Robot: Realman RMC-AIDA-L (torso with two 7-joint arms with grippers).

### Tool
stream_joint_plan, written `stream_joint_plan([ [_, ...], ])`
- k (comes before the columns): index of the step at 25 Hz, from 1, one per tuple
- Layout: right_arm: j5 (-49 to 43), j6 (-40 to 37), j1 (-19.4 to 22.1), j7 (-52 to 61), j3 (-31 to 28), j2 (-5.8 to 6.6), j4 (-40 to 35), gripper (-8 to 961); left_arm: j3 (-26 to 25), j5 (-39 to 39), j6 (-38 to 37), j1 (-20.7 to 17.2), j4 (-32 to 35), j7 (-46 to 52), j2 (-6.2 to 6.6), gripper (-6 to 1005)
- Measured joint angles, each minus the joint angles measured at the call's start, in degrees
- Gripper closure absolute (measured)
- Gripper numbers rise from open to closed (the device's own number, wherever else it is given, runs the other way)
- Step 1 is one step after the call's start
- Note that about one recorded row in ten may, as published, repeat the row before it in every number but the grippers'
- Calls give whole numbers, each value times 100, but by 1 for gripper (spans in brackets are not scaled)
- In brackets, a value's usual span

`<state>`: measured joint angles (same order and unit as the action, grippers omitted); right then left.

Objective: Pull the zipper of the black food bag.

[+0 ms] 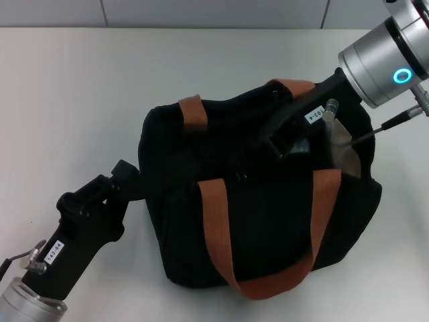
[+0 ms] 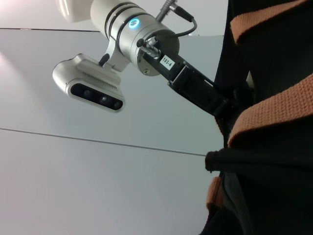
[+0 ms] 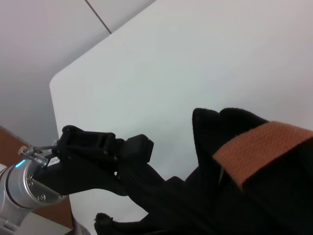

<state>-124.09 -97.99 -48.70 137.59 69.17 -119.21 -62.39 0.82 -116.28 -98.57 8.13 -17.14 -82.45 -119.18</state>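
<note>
The robot's right gripper lies at a slant across the black food bag's opening, so it should open, back away and grasp the zipper pull (image 1: 240,174) from more steeply above.
The black food bag (image 1: 268,228) stands in the middle of the white table, its rust-orange handles (image 1: 216,235) draped over the front and back. My right gripper (image 1: 285,144) comes in from the upper right and rests on the bag's top, beside a patch of cream lining (image 1: 343,151). The left wrist view shows the right gripper (image 2: 222,105) buried at the bag's (image 2: 274,161) upper edge. My left gripper (image 1: 127,178) holds the fabric at the bag's left end. In the right wrist view the left gripper (image 3: 139,147) meets the bag's (image 3: 254,205) dark fabric. The zipper is hidden.
The white table (image 1: 67,100) stretches bare to the left and behind the bag. A grey wall runs along the table's far edge. The right arm's wrist camera (image 2: 93,90) hangs above the table, to the bag's right.
</note>
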Motion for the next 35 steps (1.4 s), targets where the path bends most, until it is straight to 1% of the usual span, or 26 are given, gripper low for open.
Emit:
stream_joint_plan([
  [3, 8, 22, -91, 1, 1, 2, 120, 846, 7, 0, -6, -5, 0, -5, 0, 974],
  [9, -22, 77, -108, -24, 40, -2, 144, 890, 14, 0, -21, -20, 0, -8, 0, 974],
  [13, -24, 116, -86, -44, 41, 13, 122, 958, 13, 0, -31, -26, 14, -9, 0, 974],
  [20, -29, 0, -64, -101, 10, 23, 125, 955, -15, 1, -61, -53, 26, -9, 0, 974],
  [23, -1, -91, -102, 114, -159, 44, 139, 954, -27, 3, -103, -72, 31, -8, 0, 974],
  [26, -4, -256, -233, 415, -264, 90, 143, 908, -26, 11, -115, -82, 39, -8, 0, 974],
  [28, -37, -320, -301, 562, -242, 95, 144, 878, -16, 19, -115, -97, 41, -8, 0, 974],
  [33, -213, -345, -404, 707, -220, 49, 154, 801, 3, 8, -117, -137, 34, -8, 0, 974],
  [35, -328, -357, -433, 745, -195, 31, 160, 753, 5, 4, -117, -140, 30, -8, 0, 974],
])
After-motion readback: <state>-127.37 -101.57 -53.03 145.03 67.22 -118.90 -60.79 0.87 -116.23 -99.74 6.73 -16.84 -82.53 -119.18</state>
